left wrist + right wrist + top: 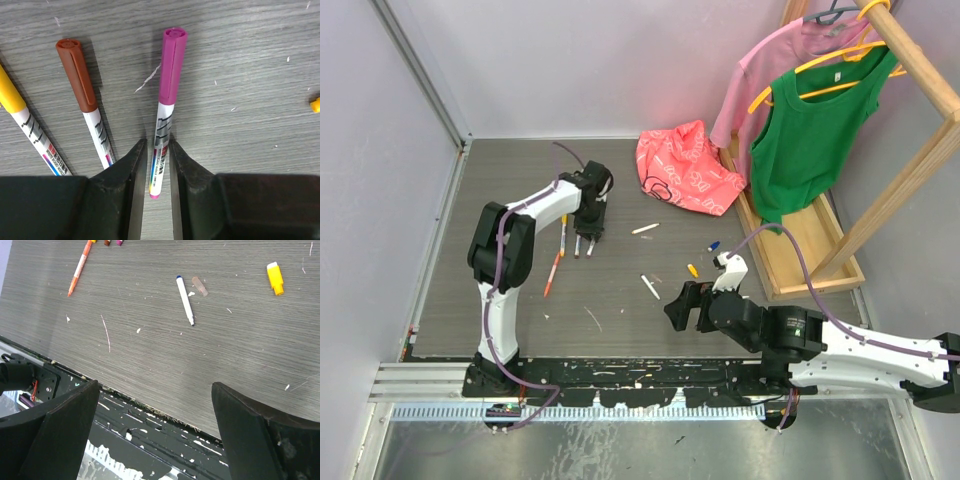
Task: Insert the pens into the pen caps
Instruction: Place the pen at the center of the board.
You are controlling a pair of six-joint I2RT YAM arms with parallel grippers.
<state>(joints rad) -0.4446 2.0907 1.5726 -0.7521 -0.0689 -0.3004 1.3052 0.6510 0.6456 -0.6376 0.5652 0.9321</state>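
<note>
The blue-ended white pen nearest the black rail is next for my right gripper, which should go to it and close on its body [654, 292] [188, 311] near the plain white end.
Three capped pens lie side by side on the table: a yellow-capped pen [15, 107], a brown-capped pen [82, 95] and a purple-capped pen [170, 75]. My left gripper [157, 142] is low over the table, and its jaws straddle the white barrel of the purple-capped pen. A narrow strip of table shows on each side of the barrel. In the top view the left gripper [583, 245] is at the back left. An orange pen [80, 267], an uncapped white pen [185, 300] and a yellow cap [275, 278] lie apart. My right gripper [156, 385] is wide open and empty.
Another white pen [645, 229] and a blue cap [714, 245] lie mid-table. A pink-red bag [685, 170] sits at the back. A wooden rack [920, 150] with pink and green shirts stands at the right. The black rail [150, 425] runs under the right gripper.
</note>
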